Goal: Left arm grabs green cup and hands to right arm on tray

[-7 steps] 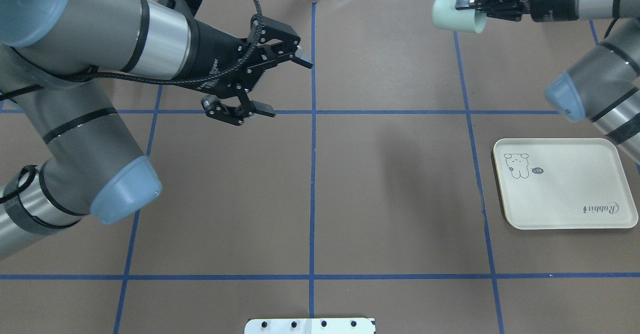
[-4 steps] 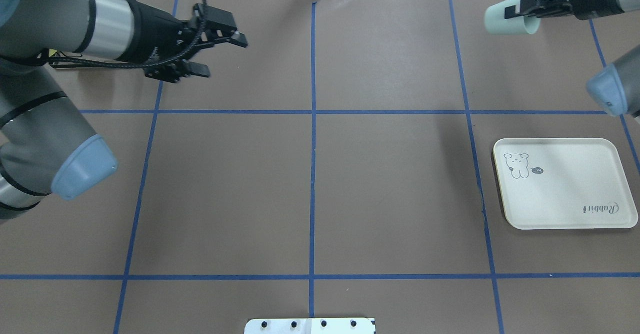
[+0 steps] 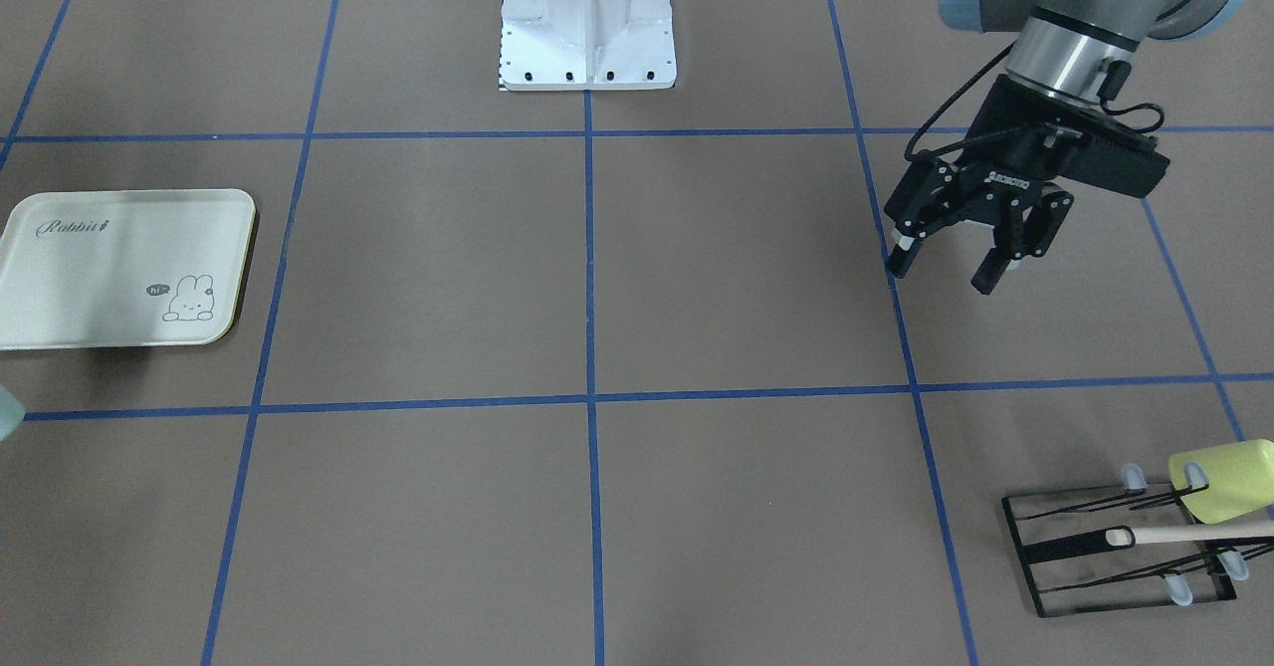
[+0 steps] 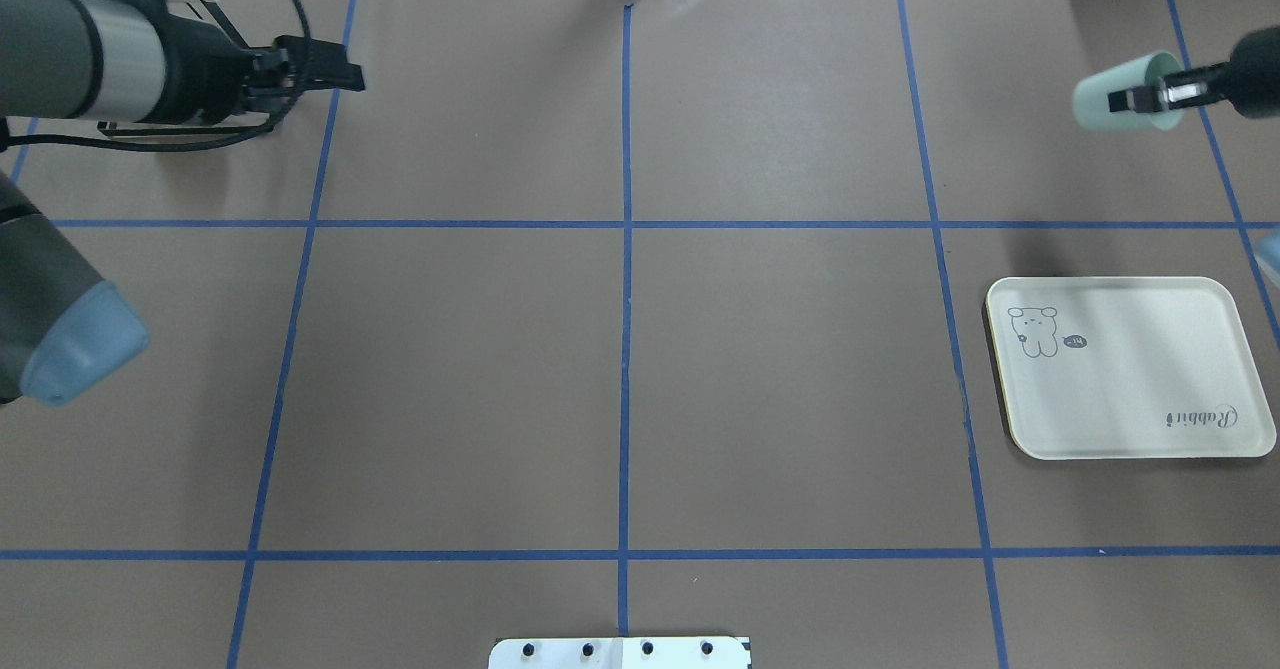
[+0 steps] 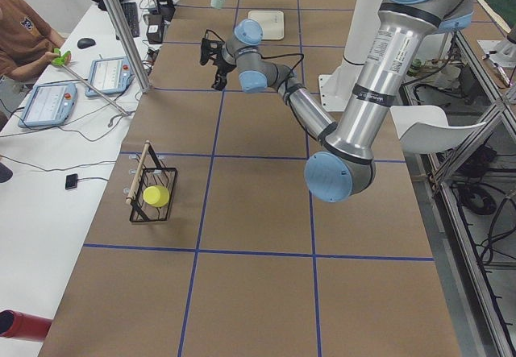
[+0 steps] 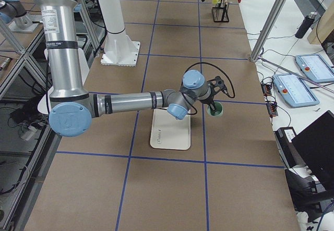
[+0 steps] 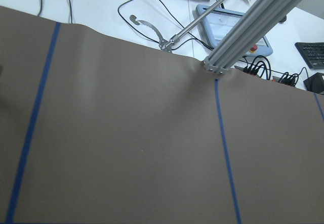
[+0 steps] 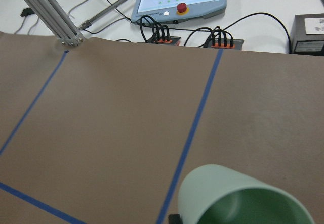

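Observation:
I should set the green cup, now hanging beyond the tray's far edge, down with my right gripper on the tray (image 3: 119, 276) beside the dark speech bubble of the rabbit drawing.
The pale mint green cup (image 4: 1105, 107) hangs in the air on its side at the far right, beyond the tray's far edge. My right gripper (image 4: 1142, 98) is shut on its rim. The cup's mouth fills the bottom of the right wrist view (image 8: 243, 198), and it also shows in the exterior right view (image 6: 214, 109). The cream tray (image 4: 1130, 389) lies bare on the table at the right (image 3: 90, 278). My left gripper (image 3: 951, 266) is open and holds nothing, over the far left of the table (image 4: 335, 74).
A black wire rack (image 3: 1075, 547) with a wooden rod holds a yellow-green cup (image 3: 1224, 482) at the far left corner, near my left gripper. The robot's white base plate (image 3: 587, 49) is at the near middle edge. Operators' tablets and cables lie beyond the table's far edge.
My right arm has carried the green cup to the right and a little down the view. My left arm has drawn back to the far left, still open.

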Controlling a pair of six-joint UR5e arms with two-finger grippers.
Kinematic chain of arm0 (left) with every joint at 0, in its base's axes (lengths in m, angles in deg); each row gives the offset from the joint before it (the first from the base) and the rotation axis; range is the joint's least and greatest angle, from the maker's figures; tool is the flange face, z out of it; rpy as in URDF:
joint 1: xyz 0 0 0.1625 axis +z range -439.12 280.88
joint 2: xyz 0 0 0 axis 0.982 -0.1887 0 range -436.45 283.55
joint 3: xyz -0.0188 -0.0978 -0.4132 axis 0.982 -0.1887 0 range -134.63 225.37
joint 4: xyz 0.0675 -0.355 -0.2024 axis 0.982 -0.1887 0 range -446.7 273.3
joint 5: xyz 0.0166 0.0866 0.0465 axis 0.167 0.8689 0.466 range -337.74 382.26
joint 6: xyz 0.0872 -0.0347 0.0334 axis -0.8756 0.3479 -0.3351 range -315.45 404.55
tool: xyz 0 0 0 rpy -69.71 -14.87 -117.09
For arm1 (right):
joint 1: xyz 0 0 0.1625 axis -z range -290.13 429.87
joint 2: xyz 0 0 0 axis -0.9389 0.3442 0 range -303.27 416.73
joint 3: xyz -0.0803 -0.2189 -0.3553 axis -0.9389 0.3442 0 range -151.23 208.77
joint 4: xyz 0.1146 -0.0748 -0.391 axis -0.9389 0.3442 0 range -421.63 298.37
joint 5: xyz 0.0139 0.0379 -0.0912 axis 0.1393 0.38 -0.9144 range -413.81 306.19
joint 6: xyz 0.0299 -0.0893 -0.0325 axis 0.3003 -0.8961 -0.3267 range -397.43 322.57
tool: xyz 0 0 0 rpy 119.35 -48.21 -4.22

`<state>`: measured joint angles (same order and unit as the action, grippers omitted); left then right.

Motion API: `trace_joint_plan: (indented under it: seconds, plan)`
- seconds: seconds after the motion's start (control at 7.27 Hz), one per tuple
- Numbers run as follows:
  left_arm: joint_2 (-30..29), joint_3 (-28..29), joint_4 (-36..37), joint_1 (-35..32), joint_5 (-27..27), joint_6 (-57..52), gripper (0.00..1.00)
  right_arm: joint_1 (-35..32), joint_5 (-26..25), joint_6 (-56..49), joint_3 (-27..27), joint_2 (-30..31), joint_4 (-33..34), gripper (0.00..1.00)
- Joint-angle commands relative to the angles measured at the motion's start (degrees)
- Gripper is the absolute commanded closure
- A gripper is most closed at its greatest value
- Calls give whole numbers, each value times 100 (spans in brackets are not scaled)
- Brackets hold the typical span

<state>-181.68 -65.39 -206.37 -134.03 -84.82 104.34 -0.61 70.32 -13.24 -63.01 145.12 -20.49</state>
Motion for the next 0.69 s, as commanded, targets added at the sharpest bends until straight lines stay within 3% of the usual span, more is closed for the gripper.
trace_joint_plan:
  seconds: [0.0,0.14,0.55]
  plan:
    - [476,-15,275,-440,-32,-1201,0,86,-564,-1202,-1038,800,1774,100]
    - [495,-15,434,-529,-32,-1519,0,156,-574,-1354,-1496,968,2646,100]
    - [618,-7,436,-539,-32,-1549,0,805,-337,-1312,-1562,961,2883,100]
